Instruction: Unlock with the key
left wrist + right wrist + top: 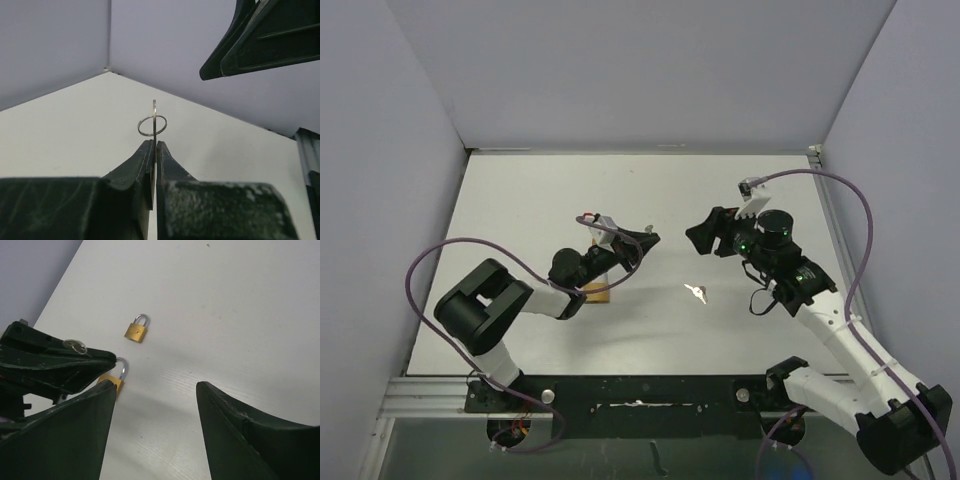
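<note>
The thin silver key is in my left gripper, and my right gripper needs to take it over by closing on the ring end (650,228) (75,346).
My left gripper (646,240) is shut on a thin silver key (154,112) that stands edge-on between its fingertips, with its wire ring (152,125) just above them. It also shows in the right wrist view (75,362), with the ring (75,346) on top. A brass padlock (114,379) lies on the table right below it, partly hidden. A second brass padlock (136,331) lies farther off. My right gripper (705,232) is open and empty, raised, and faces the left gripper across a small gap.
Another silver key (697,292) lies on the white table (720,190) between the two arms. A brass padlock (596,291) peeks out under the left arm. Grey walls stand at the back and on both sides.
</note>
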Robot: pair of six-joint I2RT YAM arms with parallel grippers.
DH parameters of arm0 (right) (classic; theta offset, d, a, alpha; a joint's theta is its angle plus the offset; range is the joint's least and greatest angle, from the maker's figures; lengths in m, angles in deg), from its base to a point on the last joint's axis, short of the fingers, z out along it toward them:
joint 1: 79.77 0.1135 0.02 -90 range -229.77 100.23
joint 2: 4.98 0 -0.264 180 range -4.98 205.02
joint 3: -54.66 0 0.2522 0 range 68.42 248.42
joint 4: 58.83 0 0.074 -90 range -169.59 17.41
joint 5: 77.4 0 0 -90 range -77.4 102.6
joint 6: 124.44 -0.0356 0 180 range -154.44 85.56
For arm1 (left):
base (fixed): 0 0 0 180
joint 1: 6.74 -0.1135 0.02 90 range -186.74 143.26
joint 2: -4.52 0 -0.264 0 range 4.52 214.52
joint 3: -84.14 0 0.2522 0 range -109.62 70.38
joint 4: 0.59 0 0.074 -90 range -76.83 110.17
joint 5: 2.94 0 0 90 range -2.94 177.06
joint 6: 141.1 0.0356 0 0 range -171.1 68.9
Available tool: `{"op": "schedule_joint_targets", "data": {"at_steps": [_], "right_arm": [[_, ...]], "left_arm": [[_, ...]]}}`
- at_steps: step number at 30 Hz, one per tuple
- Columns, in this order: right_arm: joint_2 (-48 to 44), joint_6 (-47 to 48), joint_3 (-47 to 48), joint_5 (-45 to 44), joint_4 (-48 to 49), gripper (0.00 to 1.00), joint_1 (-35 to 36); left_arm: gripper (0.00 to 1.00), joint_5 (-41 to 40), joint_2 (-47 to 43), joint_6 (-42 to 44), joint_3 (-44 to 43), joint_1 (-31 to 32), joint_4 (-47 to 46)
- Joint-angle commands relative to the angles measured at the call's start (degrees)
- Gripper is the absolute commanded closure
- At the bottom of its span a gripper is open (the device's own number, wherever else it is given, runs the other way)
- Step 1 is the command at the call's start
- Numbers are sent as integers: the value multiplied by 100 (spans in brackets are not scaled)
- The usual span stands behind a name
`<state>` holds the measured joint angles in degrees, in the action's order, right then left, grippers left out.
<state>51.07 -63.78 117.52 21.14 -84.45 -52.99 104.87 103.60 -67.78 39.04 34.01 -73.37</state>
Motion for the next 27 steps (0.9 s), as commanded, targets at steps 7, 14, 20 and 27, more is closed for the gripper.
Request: {"op": "schedule_joint_targets", "data": {"at_steps": [7,14,20,27], "right_arm": [[-899,1055,-935,690,1041,44,-779],[-966,1239,-1315,1577,1723,43,-817],[-514,947,-1495,2539,2364,48,-830],[-172,759,-1632,2947,2789,54,-779]], "left_arm": [[100,2907,-855,-1562,-558,-542,1982],[100,4040,-415,-2558,-745,-543,1662],[100,4644,277,-3449,-1032,-544,965],[100,4662,763,-3905,-1262,-551,556]]}}
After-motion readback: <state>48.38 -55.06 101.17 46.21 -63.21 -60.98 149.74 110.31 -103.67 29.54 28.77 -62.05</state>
